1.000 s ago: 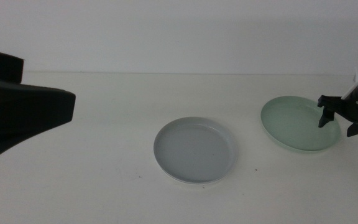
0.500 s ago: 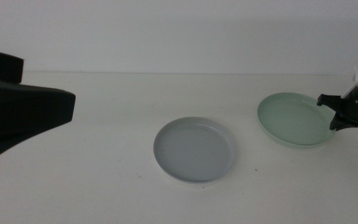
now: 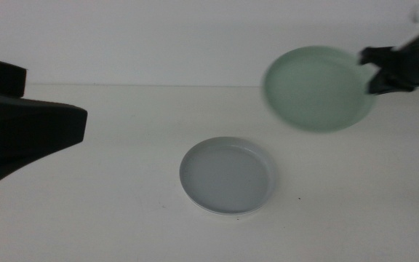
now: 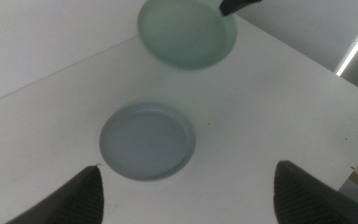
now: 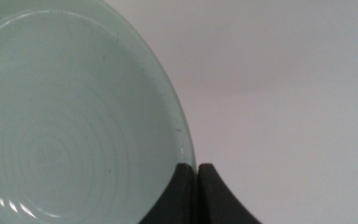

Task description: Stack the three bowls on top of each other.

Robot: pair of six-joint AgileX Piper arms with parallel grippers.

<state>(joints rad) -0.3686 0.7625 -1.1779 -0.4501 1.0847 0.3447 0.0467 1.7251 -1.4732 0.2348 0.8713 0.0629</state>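
Observation:
Next, my right gripper lets go of the pale mint green bowl inside the grey-blue bowl [image 3: 229, 174] at the middle of the table.
My right gripper [image 3: 373, 69] is shut on the rim of the pale mint green bowl [image 3: 315, 87] and holds it tilted in the air, above the table's right half. The right wrist view shows the shut gripper [image 5: 196, 168] pinching the mint bowl's edge [image 5: 61, 124]. The grey-blue bowl [image 3: 228, 175] lies flat at the table's middle. It also shows in the left wrist view [image 4: 146, 140], with the mint bowl [image 4: 182, 34] hanging beyond it. My left gripper [image 4: 188, 165] is open and empty, high above the grey-blue bowl. No separate white bowl shows.
The white table [image 3: 122, 196] runs back to a pale wall. The left arm [image 3: 20, 135] is a large dark shape at the left edge of the middle view. The table's right edge [image 4: 328, 87] shows in the left wrist view.
My right gripper has closed on the mint green bowl's rim and lifted it off the table, up and to the left. The grey-blue bowl and the left arm have not moved.

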